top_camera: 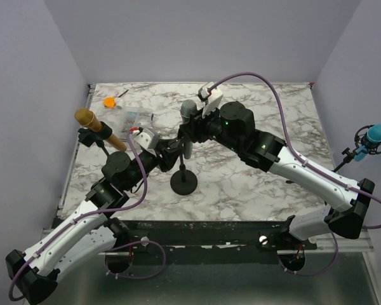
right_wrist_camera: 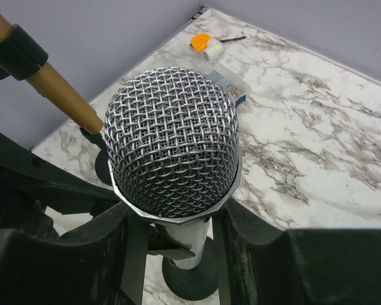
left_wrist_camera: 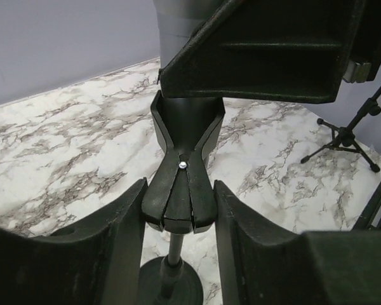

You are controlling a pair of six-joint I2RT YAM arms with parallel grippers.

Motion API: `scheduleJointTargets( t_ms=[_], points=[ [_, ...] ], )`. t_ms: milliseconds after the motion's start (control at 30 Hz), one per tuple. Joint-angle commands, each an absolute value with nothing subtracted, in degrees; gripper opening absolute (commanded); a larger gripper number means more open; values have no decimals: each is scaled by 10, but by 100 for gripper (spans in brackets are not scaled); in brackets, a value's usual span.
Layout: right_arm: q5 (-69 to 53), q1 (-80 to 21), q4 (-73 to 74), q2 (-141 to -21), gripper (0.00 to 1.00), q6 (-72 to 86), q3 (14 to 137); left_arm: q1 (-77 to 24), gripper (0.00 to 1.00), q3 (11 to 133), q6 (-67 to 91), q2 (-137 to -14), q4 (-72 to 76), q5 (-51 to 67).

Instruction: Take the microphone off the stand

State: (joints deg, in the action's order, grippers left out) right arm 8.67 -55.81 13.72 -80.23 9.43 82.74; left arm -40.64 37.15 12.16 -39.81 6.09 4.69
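My right gripper needs to set the microphone free on the open marble (top_camera: 235,113) close to the back edge of the table, farther back than the stand.
The microphone (top_camera: 188,111) has a silver mesh head (right_wrist_camera: 173,143) and a grey body (right_wrist_camera: 189,238). It stands upright in the black clip (left_wrist_camera: 181,190) of the stand, whose round base (top_camera: 183,182) rests on the marble table. My right gripper (right_wrist_camera: 178,222) is shut on the microphone's body just under the head, seen from above at the right gripper (top_camera: 188,133). My left gripper (left_wrist_camera: 180,213) is shut on the lower part of the clip, one finger (left_wrist_camera: 124,232) against each side; it reaches in from the left as the left gripper (top_camera: 174,149). The microphone's lower end sticks out below the clip.
A gold microphone (top_camera: 89,119) on its own stand is at the left edge. A blue microphone (top_camera: 374,136) on a tripod (left_wrist_camera: 346,136) stands at the right. An orange object (top_camera: 108,101) and a clear packet (top_camera: 128,117) lie at the back left.
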Motion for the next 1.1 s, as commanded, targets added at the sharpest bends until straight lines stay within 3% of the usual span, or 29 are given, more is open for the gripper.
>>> scheduleJointTargets(
  t_ms=[0,100,133,700,833,933,1067],
  points=[
    [73,-562,137,-787,1,104,825,-410,29,381,126,-409,46,60],
    [74,-562,138,-787,1,105,825,-410,1,395,119,-422,20,64],
    [75,-562,138,-786,1,104,826,-410,0,397,118,-424,14,64],
    [180,-562,108,-742,1,106,796,-410,0,367,112,-406,10,62],
    [151,-562,105,-738,1,103,790,-410,0,372,122,-411,2,63],
    [130,-562,108,-746,1,106,791,-410,26,391,140,-420,-24,56],
    [148,-562,117,-748,1,107,794,-410,32,404,151,-426,-39,49]
  ],
)
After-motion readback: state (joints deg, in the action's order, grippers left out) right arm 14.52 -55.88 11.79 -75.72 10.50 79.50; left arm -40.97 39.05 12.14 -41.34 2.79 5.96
